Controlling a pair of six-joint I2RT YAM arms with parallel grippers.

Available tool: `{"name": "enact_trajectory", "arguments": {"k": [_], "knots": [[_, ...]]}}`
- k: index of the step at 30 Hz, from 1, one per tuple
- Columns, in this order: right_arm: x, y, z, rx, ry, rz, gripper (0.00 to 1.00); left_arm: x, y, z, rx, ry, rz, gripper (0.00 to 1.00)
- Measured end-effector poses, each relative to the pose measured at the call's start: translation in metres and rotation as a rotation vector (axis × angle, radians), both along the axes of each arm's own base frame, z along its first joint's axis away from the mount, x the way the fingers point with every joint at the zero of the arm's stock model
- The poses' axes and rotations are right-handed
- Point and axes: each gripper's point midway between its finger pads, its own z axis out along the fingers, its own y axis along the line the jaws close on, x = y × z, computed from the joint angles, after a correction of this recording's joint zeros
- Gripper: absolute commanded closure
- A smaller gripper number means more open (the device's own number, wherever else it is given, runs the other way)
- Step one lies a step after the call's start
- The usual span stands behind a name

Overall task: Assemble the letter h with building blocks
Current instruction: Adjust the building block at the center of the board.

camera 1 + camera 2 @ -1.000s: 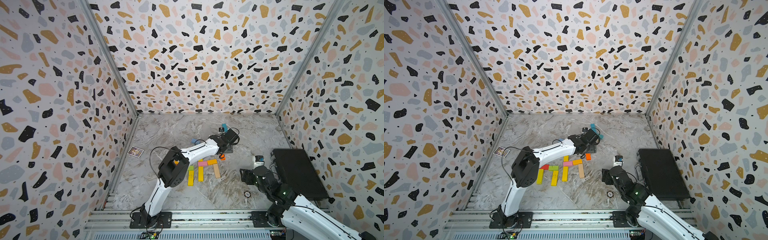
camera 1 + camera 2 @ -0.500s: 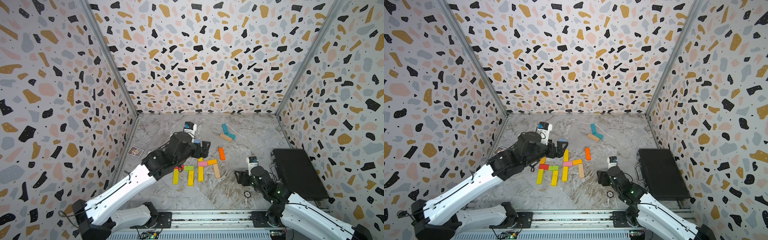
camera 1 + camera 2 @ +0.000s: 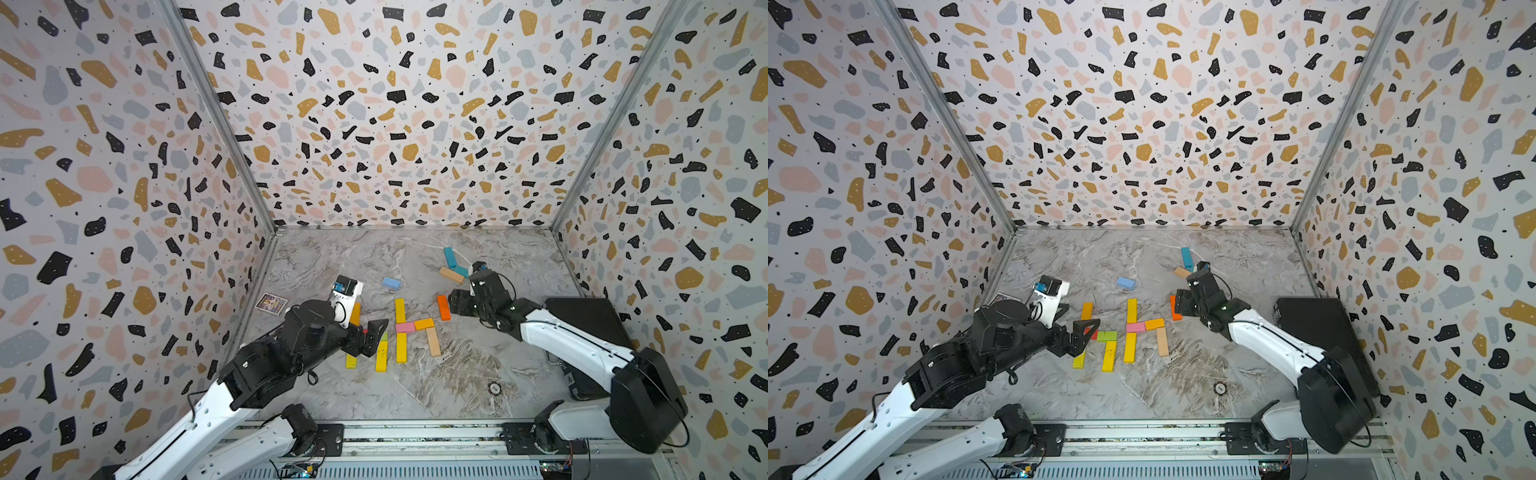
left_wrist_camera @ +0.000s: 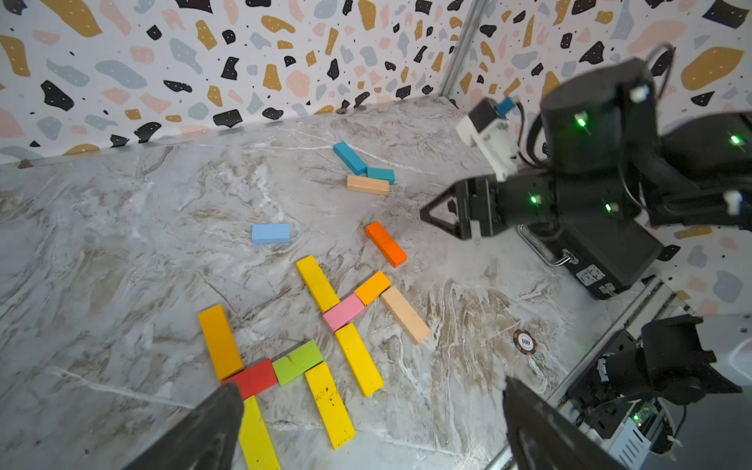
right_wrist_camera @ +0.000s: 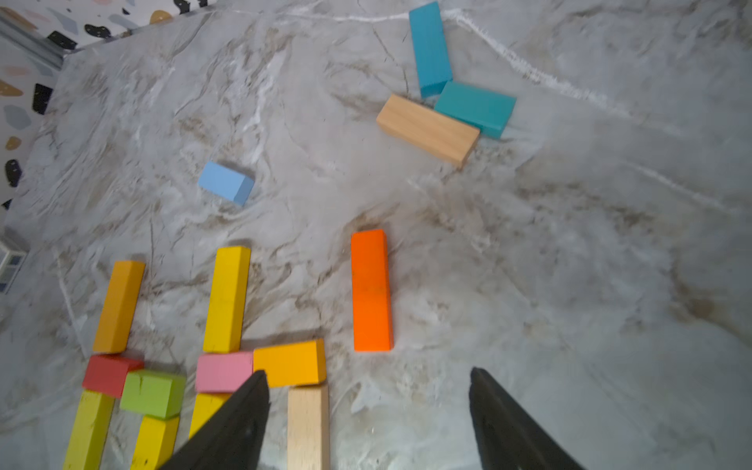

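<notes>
Next, my right gripper should go to the long sides (image 3: pixel 391 283) (image 5: pixel 226 183) of the light blue block, lying alone beyond the yellow bars, and close there.
Building blocks lie flat in two h-like groups. The nearer-left group has an orange bar (image 3: pixel 355 311), a red block (image 4: pixel 254 377), a green block (image 4: pixel 297 361) and yellow bars (image 3: pixel 381 356). The other group has yellow bars (image 3: pixel 400 310), a pink block (image 3: pixel 405 327), an orange-yellow block (image 3: pixel 424 323) and a tan bar (image 3: pixel 433 341). A loose orange bar (image 3: pixel 443 307) lies just right of it. My left gripper (image 3: pixel 368 332) (image 4: pixel 370 390) hangs open and empty over the left group. My right gripper (image 3: pixel 457 301) (image 5: pixel 368 374) is open and empty beside the loose orange bar (image 5: pixel 371 289).
A light blue block (image 3: pixel 391 283), two teal blocks (image 3: pixel 449 257) and a tan bar (image 3: pixel 451 275) lie farther back. A black case (image 3: pixel 582 332) sits at the right wall, a poker chip (image 3: pixel 494 388) near the front, a picture card (image 3: pixel 271 302) by the left wall.
My left arm has drawn back from the orange bar to the left-hand group, its jaws opening wider. My right arm has reached forward and left, up to the orange bar.
</notes>
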Motion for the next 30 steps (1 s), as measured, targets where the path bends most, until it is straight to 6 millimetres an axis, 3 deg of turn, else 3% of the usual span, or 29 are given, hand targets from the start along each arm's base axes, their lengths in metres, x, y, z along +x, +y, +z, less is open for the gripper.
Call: {"name": "enact_trajectory", "arguments": {"k": [6,10,13,20,25,30], "knots": [[0.083,0.005,-0.009,-0.04,0.05,-0.029,0.24,-0.008,0.003,-0.019,0.036,0.032,-0.029,0.01],[0.107,0.011,-0.034,-0.034,0.137,-0.005,0.25,-0.01,0.004,-0.031,0.065,0.048,-0.036,0.01],[0.097,0.014,-0.058,-0.04,0.202,0.006,0.25,-0.01,0.006,-0.036,0.077,0.055,-0.035,0.01],[0.028,0.034,-0.106,-0.092,0.327,0.104,0.23,-0.011,0.008,-0.035,0.074,0.044,-0.036,0.01],[0.015,0.053,-0.107,-0.147,0.295,0.171,0.24,-0.013,0.007,-0.035,0.069,0.048,-0.045,0.01],[0.019,0.045,-0.107,-0.196,0.272,0.141,0.27,-0.012,0.007,-0.038,0.073,0.055,-0.044,0.01]]}}
